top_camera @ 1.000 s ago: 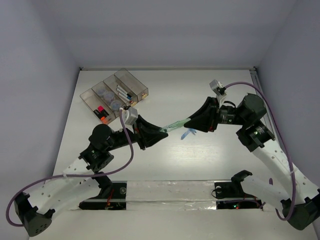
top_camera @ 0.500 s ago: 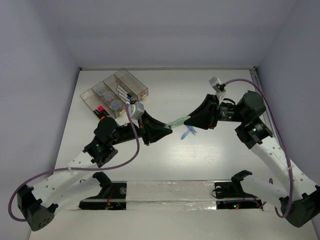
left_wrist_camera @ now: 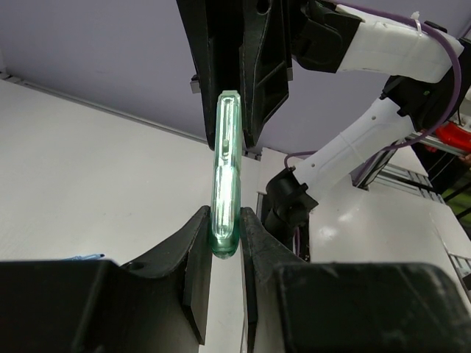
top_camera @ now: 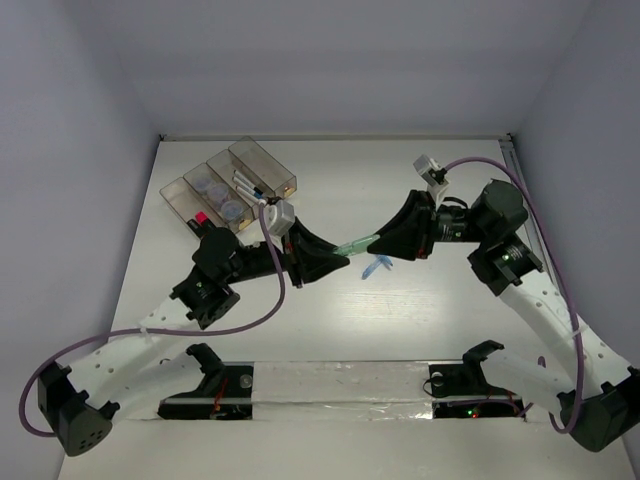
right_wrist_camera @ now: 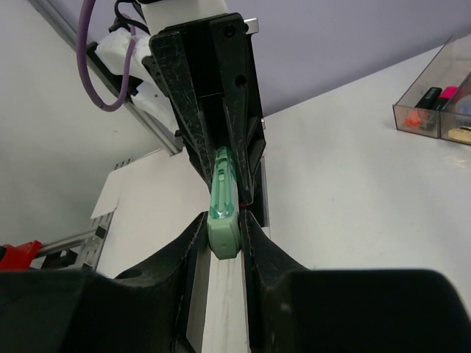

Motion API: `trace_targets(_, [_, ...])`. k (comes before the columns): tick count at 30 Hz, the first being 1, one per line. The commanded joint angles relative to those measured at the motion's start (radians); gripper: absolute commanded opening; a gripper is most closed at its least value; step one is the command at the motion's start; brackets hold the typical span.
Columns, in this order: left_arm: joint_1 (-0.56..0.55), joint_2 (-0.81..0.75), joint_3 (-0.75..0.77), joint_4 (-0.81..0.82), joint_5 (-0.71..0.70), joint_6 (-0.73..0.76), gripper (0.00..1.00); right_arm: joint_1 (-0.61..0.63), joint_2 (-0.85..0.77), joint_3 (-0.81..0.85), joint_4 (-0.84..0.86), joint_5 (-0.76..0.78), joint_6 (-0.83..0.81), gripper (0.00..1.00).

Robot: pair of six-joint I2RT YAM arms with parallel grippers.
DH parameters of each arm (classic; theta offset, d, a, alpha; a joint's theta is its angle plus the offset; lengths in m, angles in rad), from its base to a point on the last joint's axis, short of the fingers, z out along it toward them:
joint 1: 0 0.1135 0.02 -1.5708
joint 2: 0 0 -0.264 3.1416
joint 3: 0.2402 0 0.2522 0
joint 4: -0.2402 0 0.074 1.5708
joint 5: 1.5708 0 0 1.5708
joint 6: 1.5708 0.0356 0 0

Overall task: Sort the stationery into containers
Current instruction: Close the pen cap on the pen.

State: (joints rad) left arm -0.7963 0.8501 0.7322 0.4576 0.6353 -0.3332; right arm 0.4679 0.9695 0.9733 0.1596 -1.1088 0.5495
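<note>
Next, my left gripper lets go of the pale-green capped pen in the empty container (top_camera: 277, 178) next to the pens.
A pale-green pen (top_camera: 358, 245) hangs above the table's middle, held at both ends. My left gripper (top_camera: 345, 258) is shut on its left end; in the left wrist view the green pen stands up from between my left gripper's fingers (left_wrist_camera: 224, 239). My right gripper (top_camera: 377, 240) is shut on its other end; in the right wrist view the green pen sits between the right gripper's fingers (right_wrist_camera: 223, 237). A blue pen and its cap lie on the table below them. The containers (top_camera: 175, 195) stand at the back left, holding rolls, pens and highlighters.
The containers also show at the right edge of the right wrist view (right_wrist_camera: 441, 110). A white table edge strip (top_camera: 340, 380) runs between the arm bases. Purple cables loop from both wrists. Walls close the table on three sides.
My left arm has moved right and forward, bringing its gripper further along the green pen towards the right gripper. The right gripper has stayed almost still with the green pen.
</note>
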Motion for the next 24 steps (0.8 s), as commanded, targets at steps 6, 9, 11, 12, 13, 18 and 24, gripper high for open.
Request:
trace_targets(6, [0.008, 0.076, 0.085, 0.101, 0.043, 0.008, 0.00, 0.011, 0.017, 0.025, 0.003, -0.045, 0.004, 0.00])
trace_targets(9, [0.008, 0.093, 0.104, 0.111, 0.050, 0.003, 0.00, 0.020, 0.020, 0.025, -0.011, -0.037, -0.013, 0.00])
trace_targets(11, [-0.001, 0.101, 0.108, 0.119, 0.052, 0.003, 0.00, 0.020, 0.023, 0.027, -0.022, -0.030, -0.020, 0.00])
trace_targets(12, [-0.001, 0.104, 0.111, 0.121, 0.053, 0.003, 0.00, 0.020, 0.023, 0.027, -0.023, -0.032, -0.020, 0.00])
trace_targets(13, [-0.001, 0.106, 0.118, 0.121, 0.055, 0.002, 0.00, 0.020, 0.026, 0.027, -0.026, -0.031, -0.025, 0.00])
trace_targets(18, [-0.011, 0.147, 0.159, 0.131, 0.069, -0.001, 0.00, 0.081, 0.054, 0.033, -0.061, 0.013, -0.054, 0.00])
trace_targets(24, [-0.011, 0.164, 0.219, 0.131, 0.064, 0.006, 0.00, 0.164, 0.103, 0.035, -0.112, 0.119, -0.120, 0.00])
